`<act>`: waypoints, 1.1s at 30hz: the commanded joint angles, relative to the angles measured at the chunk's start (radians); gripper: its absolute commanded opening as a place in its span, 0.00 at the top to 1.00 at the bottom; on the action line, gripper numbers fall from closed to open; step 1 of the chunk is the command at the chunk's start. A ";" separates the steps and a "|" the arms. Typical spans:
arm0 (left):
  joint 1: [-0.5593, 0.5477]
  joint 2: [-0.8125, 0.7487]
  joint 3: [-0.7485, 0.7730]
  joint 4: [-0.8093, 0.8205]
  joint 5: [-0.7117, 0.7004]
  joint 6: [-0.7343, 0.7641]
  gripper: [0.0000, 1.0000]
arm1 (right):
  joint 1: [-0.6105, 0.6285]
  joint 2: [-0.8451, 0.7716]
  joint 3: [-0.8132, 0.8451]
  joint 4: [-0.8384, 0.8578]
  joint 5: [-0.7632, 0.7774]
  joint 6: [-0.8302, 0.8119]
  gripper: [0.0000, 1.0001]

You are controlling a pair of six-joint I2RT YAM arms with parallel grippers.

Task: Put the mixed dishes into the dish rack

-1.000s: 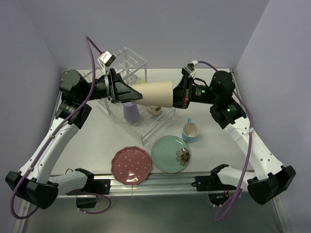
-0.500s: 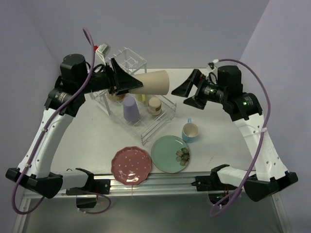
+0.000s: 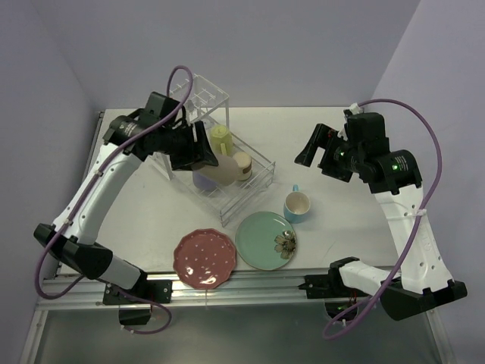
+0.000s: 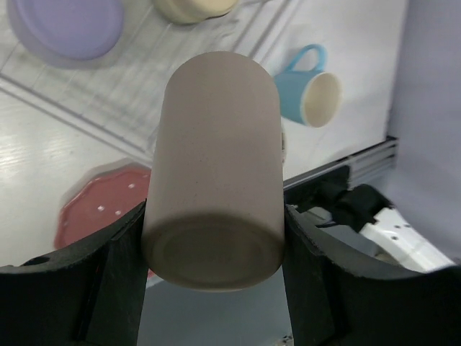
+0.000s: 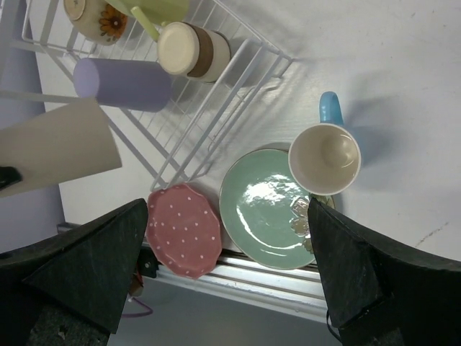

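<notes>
My right gripper will go to the light-blue cup next and close on the cup's rim (image 3: 309,204) (image 5: 357,167), on the side that faces away from the dish rack.
My left gripper (image 3: 203,149) is shut on the beige cup (image 3: 220,168), gripping it near its base, and holds it tilted over the dish rack (image 3: 260,173). In the left wrist view the beige cup (image 4: 216,173) fills the space between both fingers. Inside the rack stand a lavender cup (image 5: 122,83), a yellow cup (image 3: 220,136) and a small cream-and-brown cup (image 5: 193,49). A cream bowl (image 5: 94,18) with a flower mark sits at the rack's back. My right gripper (image 3: 309,149) hangs open and empty, right of the rack. In the right wrist view the right gripper (image 5: 229,216) spans both plates below.
A light-blue cup (image 3: 297,205) stands upright on the table right of the rack. The mint-green plate (image 3: 265,240) and the pink-red dotted plate (image 3: 204,258) lie side by side by the table's front rail (image 3: 250,284). The rack's raised peg tier (image 3: 203,95) is at the back.
My right gripper opened, let go of the beige cup and drew back to the right. The left arm swung the cup down and over the rack.
</notes>
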 commanded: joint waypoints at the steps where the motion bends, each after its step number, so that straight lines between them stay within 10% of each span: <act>1: -0.052 0.037 0.064 -0.091 -0.153 0.054 1.00 | -0.007 -0.014 0.028 -0.005 0.015 -0.022 0.00; 33: -0.103 0.393 0.189 -0.057 -0.507 0.167 1.00 | -0.008 -0.022 0.070 -0.084 0.081 -0.053 0.00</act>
